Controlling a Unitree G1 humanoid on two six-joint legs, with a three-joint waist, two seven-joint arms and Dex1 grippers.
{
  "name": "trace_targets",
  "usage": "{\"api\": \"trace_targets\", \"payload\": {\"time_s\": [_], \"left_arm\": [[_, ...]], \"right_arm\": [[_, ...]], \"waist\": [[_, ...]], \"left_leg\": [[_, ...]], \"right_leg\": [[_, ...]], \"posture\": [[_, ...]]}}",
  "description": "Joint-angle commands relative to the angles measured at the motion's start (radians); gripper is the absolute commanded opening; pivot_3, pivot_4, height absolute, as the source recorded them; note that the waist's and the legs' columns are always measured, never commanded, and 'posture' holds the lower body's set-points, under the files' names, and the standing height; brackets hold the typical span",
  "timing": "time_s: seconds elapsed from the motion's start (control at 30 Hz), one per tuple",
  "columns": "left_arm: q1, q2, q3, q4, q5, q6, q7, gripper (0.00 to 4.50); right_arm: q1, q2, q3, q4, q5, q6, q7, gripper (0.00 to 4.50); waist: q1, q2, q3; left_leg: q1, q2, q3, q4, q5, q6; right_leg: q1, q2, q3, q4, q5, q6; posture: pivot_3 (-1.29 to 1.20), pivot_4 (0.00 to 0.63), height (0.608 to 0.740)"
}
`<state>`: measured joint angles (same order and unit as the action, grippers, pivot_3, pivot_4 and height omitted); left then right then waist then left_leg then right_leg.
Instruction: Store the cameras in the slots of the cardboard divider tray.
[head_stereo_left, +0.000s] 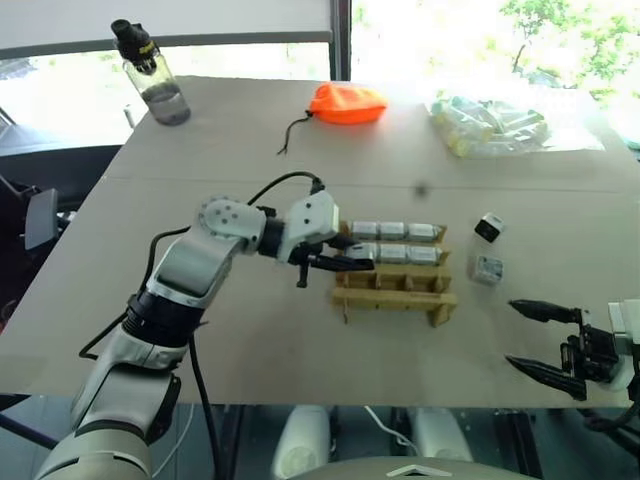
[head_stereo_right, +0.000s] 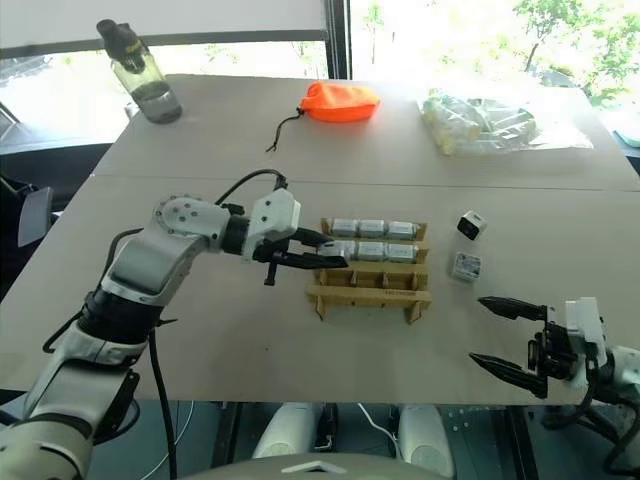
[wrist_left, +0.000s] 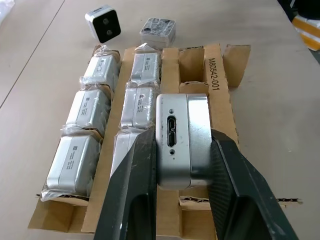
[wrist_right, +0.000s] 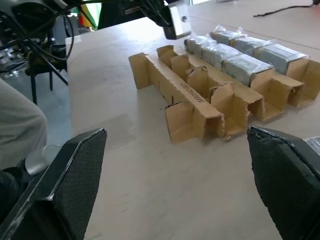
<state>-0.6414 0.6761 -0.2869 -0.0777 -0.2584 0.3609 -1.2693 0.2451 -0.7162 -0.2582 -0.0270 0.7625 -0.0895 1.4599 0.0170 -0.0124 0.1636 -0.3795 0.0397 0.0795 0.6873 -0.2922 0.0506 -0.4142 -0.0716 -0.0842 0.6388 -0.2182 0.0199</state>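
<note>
The loose wrapped camera is on the near side of the black-faced camera, and my right gripper will next close on the sides of the loose wrapped camera (head_stereo_left: 489, 270) (wrist_right: 314, 144).
The cardboard divider tray (head_stereo_left: 400, 298) sits mid-table. Wrapped silver cameras (head_stereo_left: 397, 231) fill its far row, and more stand in the middle row (wrist_left: 141, 97). The near row of slots (wrist_right: 180, 90) is empty. My left gripper (head_stereo_left: 345, 262) is shut on a bare silver camera (wrist_left: 182, 140), port end facing up, held over the tray's left end above the near row. Two loose cameras lie right of the tray: a black-faced one (head_stereo_left: 488, 227) and a wrapped one (head_stereo_left: 487, 269). My right gripper (head_stereo_left: 545, 340) hangs open near the table's front right edge, with nothing between its fingers.
At the far side of the table stand a water bottle (head_stereo_left: 150, 75), an orange pouch (head_stereo_left: 347, 103) with a black cord, and a clear bag of pale tubes (head_stereo_left: 490, 125). Bare tabletop lies in front of the tray.
</note>
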Motion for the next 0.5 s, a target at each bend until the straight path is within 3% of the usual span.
{"api": "trace_targets", "payload": {"time_s": [0.03, 0.5], "left_arm": [[0.024, 0.010, -0.006, -0.064, 0.018, -0.016, 0.007, 0.76], [0.030, -0.007, -0.025, -0.070, 0.027, -0.008, -0.002, 0.76]], "right_arm": [[-0.057, 0.025, -0.044, -0.014, 0.029, -0.032, 0.039, 4.44], [-0.182, 0.061, -0.017, -0.057, -0.018, -0.006, 0.006, 4.44]], "waist": [[-0.003, 0.000, 0.000], [0.005, 0.000, 0.000]], "left_leg": [[0.000, 0.000, 0.000, 0.000, 0.000, 0.000], [-0.001, -0.001, 0.001, 0.000, 0.000, 0.000]], "right_leg": [[0.000, 0.000, 0.000, 0.000, 0.000, 0.000], [-0.001, -0.001, -0.001, 0.000, 0.000, 0.000]], "posture": [[0.00, 0.150, 0.726], [0.00, 0.150, 0.726]]}}
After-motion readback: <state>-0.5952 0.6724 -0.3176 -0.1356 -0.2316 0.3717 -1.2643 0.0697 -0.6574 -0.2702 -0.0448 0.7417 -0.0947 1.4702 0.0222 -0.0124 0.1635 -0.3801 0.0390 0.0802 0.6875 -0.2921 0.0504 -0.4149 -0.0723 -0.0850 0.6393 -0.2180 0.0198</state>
